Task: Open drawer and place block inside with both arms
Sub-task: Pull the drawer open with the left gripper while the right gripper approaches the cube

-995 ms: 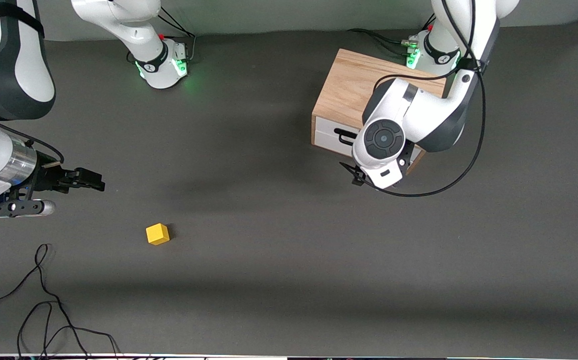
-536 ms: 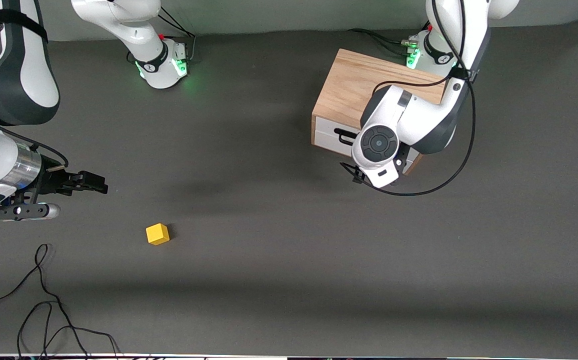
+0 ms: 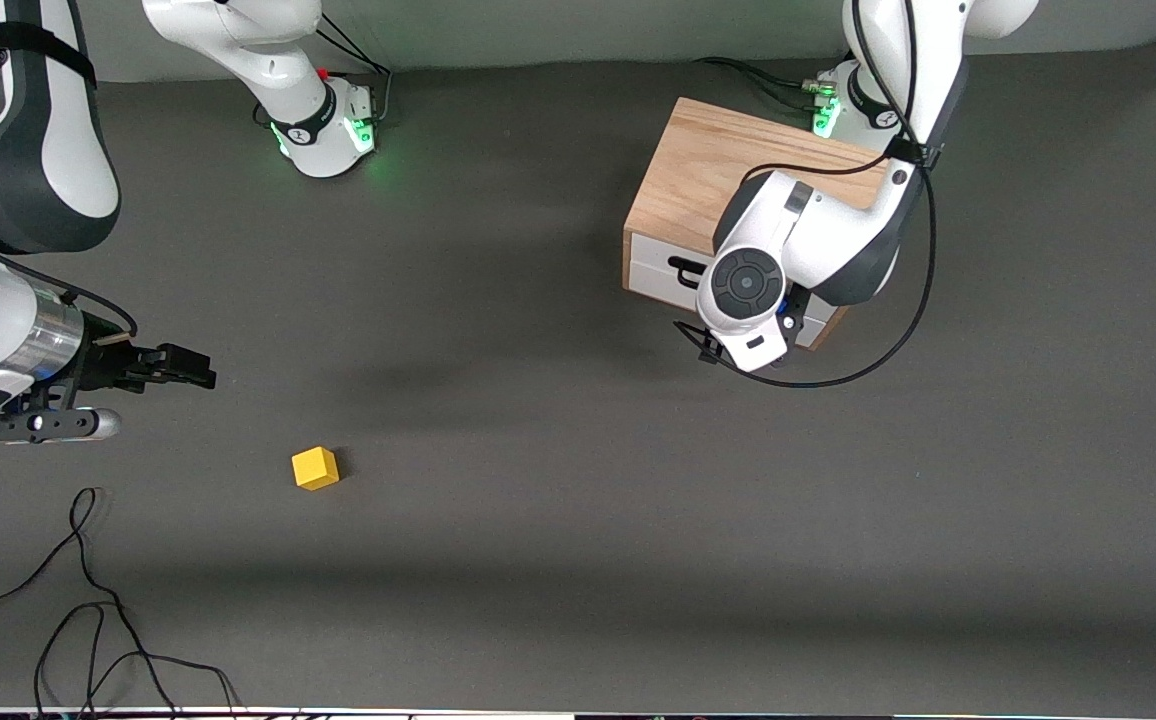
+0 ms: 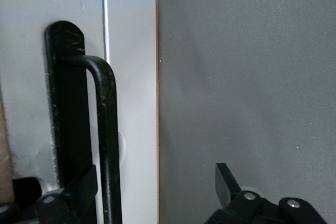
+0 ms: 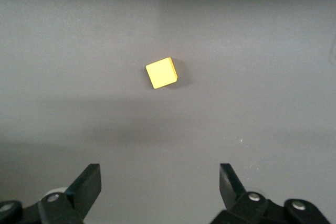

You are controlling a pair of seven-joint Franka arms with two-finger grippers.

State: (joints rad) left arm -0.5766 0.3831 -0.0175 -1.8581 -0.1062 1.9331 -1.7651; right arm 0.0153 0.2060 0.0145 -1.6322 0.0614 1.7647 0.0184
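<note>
My right gripper will move to the yellow block on the grey table next and close on the block's opposite sides (image 3: 315, 469) (image 5: 161, 73).
The light oak box (image 3: 728, 165) stands near the left arm's base. Its drawer (image 3: 656, 270) is shut, with a white front (image 4: 134, 93) and a black bar handle (image 4: 107, 124). My left gripper (image 4: 156, 184) is open right at the drawer front, with the handle bar between its fingers, close to one finger (image 4: 79, 190). In the front view the left wrist (image 3: 746, 290) partly hides it. The yellow block (image 3: 315, 467) lies on the grey table toward the right arm's end. My right gripper (image 3: 193, 368) is open and empty, in the air short of the block (image 5: 161, 73).
Loose black cables (image 3: 88, 590) lie near the front camera at the right arm's end. The green-lit bases (image 3: 328, 130) (image 3: 853, 100) stand along the top. The left arm's cable (image 3: 898, 330) hangs beside the box.
The left wrist has moved in closer to the drawer front. The right gripper has shifted slightly toward the block. The block and box have not moved.
</note>
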